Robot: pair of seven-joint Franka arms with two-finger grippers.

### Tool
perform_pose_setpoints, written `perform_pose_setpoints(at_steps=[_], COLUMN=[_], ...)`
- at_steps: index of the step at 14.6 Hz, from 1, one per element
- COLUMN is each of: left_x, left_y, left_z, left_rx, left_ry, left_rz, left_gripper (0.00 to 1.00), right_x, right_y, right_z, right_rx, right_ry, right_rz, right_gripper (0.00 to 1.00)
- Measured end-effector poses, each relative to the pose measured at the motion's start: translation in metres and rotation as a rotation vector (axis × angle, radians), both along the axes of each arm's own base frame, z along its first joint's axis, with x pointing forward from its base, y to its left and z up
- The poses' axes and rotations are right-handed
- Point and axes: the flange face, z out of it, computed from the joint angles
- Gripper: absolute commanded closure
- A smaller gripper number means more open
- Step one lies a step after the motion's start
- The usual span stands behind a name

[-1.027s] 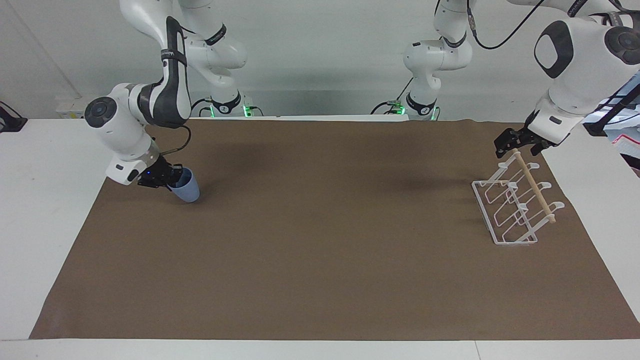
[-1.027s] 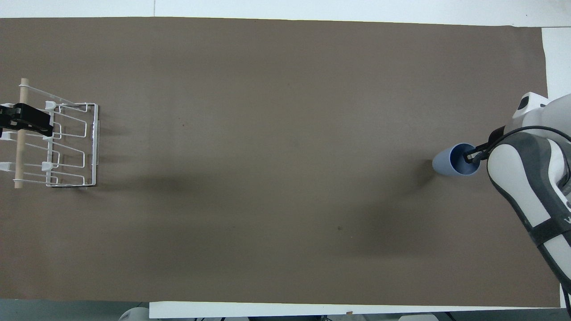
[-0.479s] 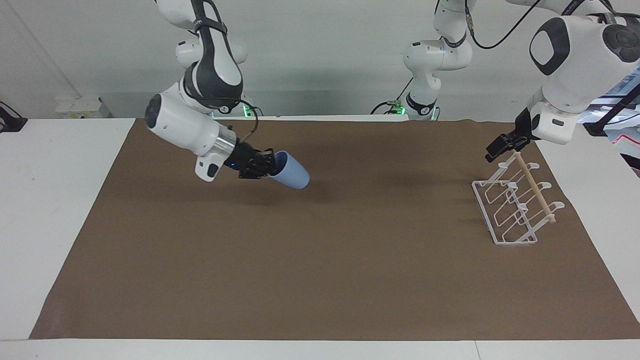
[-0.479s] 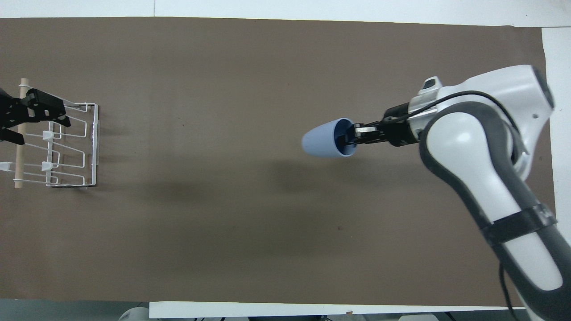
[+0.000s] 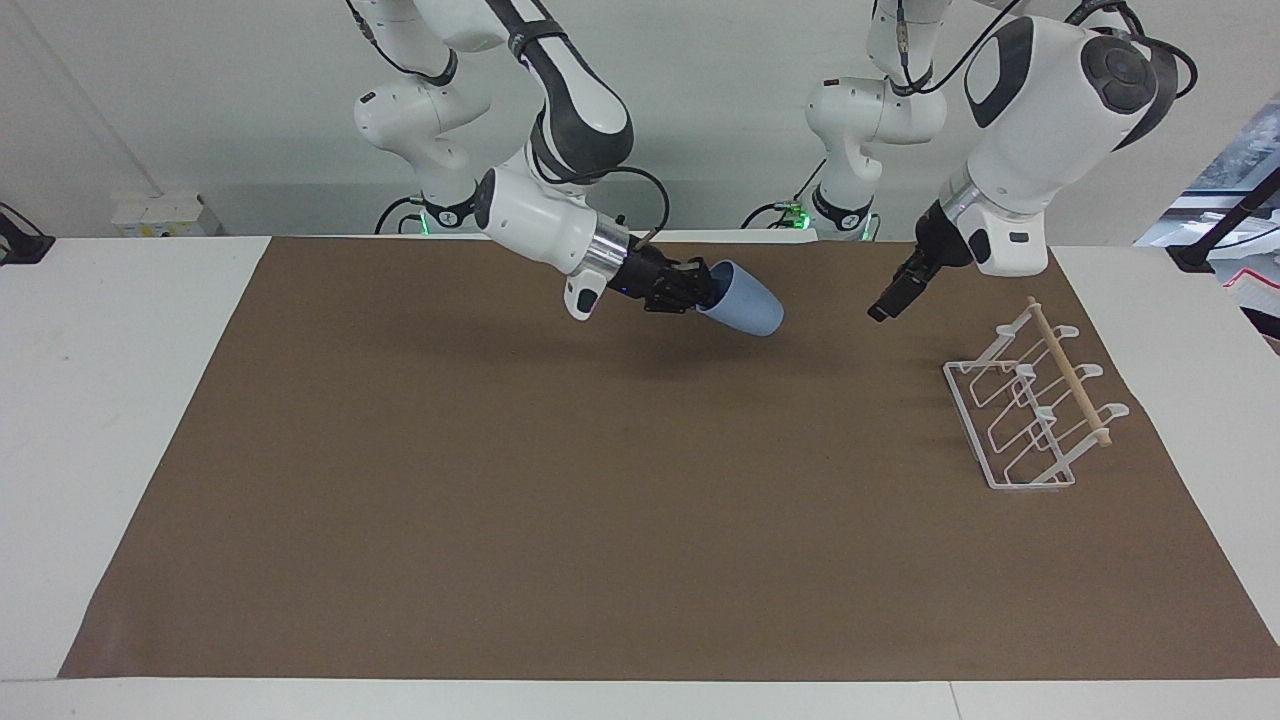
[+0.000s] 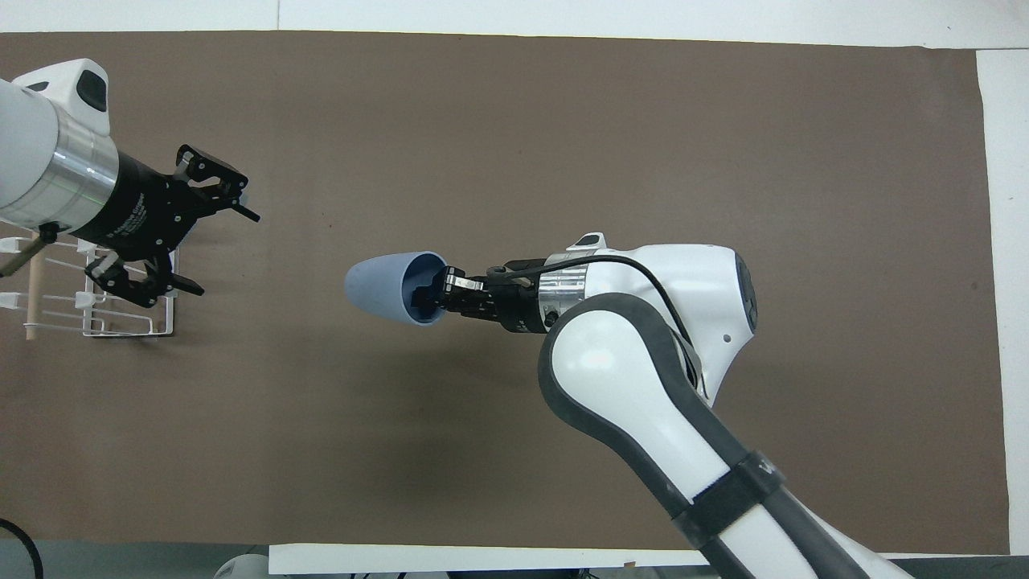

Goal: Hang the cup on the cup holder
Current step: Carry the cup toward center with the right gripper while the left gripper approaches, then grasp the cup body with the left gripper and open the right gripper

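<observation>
My right gripper holds the light-blue cup's rim. Next, my left gripper closes around the base end point(image 6: 366, 284) of the cup, opposite that rim.
My right gripper point(image 5: 702, 290) is shut on the rim of the light-blue cup point(image 5: 745, 302), with one finger inside the mouth. It holds the cup on its side in the air over the middle of the mat, base pointing toward the left arm's end; the cup also shows in the overhead view point(image 6: 382, 285), held by the right gripper point(image 6: 428, 293). The white wire cup holder point(image 5: 1030, 410) with its wooden dowel stands on the mat at the left arm's end. My left gripper point(image 5: 893, 297) is open and empty in the air beside the holder, and covers part of the holder point(image 6: 120, 323) in the overhead view point(image 6: 219, 248).
A brown mat point(image 5: 600, 520) covers most of the white table point(image 5: 120, 400). The holder sits near the mat's edge at the left arm's end.
My right gripper has lifted the cup and carried it from the right arm's end to the middle of the mat. My left gripper has swung from the air above the holder toward the middle.
</observation>
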Motion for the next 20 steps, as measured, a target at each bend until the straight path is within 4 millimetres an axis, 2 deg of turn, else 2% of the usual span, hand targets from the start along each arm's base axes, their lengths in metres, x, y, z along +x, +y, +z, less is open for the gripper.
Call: perform_pose_setpoints(at_steps=[5,7,11,15,17,20], left_x=[-0.001,-0.008,-0.036,-0.05,-0.051,-0.057], left_y=[-0.022,-0.04,-0.076,-0.092,-0.095,-0.109], left_z=[0.001,-0.009,-0.035,-0.056,-0.065,-0.066], left_rx=[-0.069,-0.106,-0.112,-0.111,-0.113,-0.119], left_ry=[0.09,0.106,0.139,0.136,0.126,0.097], left_rz=[0.371,0.406,0.392,0.397,0.404,0.378], left_gripper=[0.0,0.0,0.0,0.03,0.99,1.0], right_x=[-0.002,-0.002,-0.002,-0.002,-0.001,-0.001], right_y=[0.0,-0.001,0.0,-0.001,-0.001,-0.003], right_z=[0.0,0.0,0.0,0.0,0.0,-0.001], right_rx=[0.029,0.031,0.031,0.032,0.032,0.032], right_ry=[0.104,0.112,0.112,0.112,0.112,0.116], right_rz=[-0.004,-0.007,-0.007,-0.008,-0.008,-0.011], right_gripper=[1.0,1.0,1.0,1.0,1.0,1.0])
